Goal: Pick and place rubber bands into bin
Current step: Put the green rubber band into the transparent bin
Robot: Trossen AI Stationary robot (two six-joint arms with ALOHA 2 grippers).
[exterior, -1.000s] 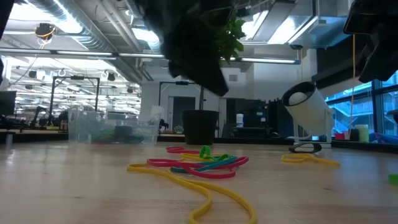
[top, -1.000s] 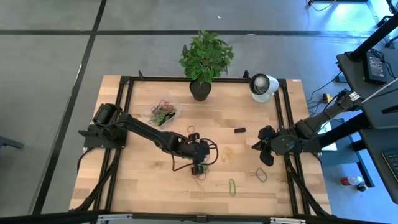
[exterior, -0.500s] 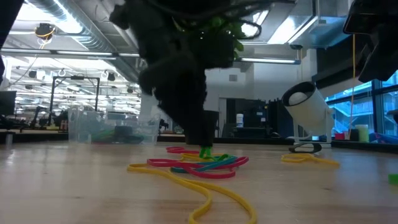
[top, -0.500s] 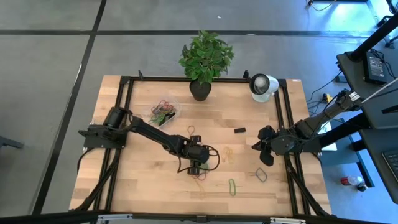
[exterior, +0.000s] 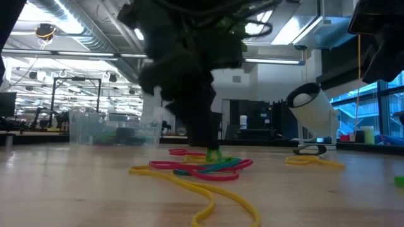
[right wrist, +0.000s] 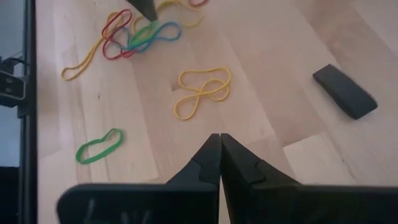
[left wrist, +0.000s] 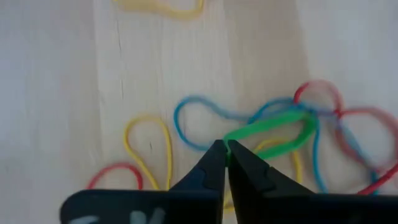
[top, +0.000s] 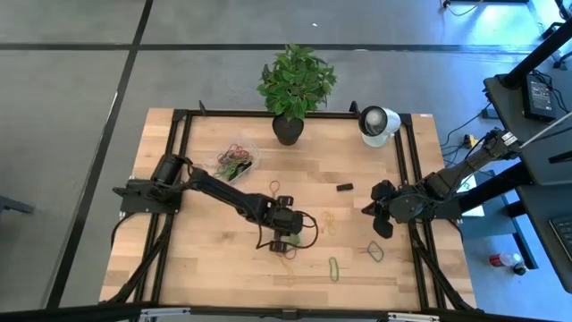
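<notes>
My left gripper will drop the green rubber band on top of the rubber bands inside the clear bin (top: pixel 232 167). The green band is still in the tangle.
A tangle of rubber bands (top: pixel 290 246) in red, blue, yellow and green lies on the table's middle front, also seen in the low view (exterior: pixel 208 167). My left gripper (top: pixel 284 243) stands down in this tangle, shut on a green band (left wrist: pixel 273 127). The clear bin (top: pixel 237 159) sits at the far left with several bands inside. My right gripper (top: pixel 382 219) waits shut and bare near the table's right edge, its tips (right wrist: pixel 219 138) above bare wood. My left gripper pinches the green band's near end (left wrist: pixel 233 138) between its two fingertips. The fingers come from above, slanting down steeply. The band still lies flat on the table, tangled with the blue and red bands.
Loose bands lie around: a yellow one (top: pixel 327 221), a green one (top: pixel 333 266), a dark one (top: pixel 375 251) and a red one. A small black block (top: pixel 344 188), a potted plant (top: pixel 288 130) and a white round device (top: pixel 377 123) stand farther back.
My left gripper has sunk from above the tangle down onto it, rolling a little about its own axis; its fingertips now meet at the green band. The bands have stayed in place on the table.
</notes>
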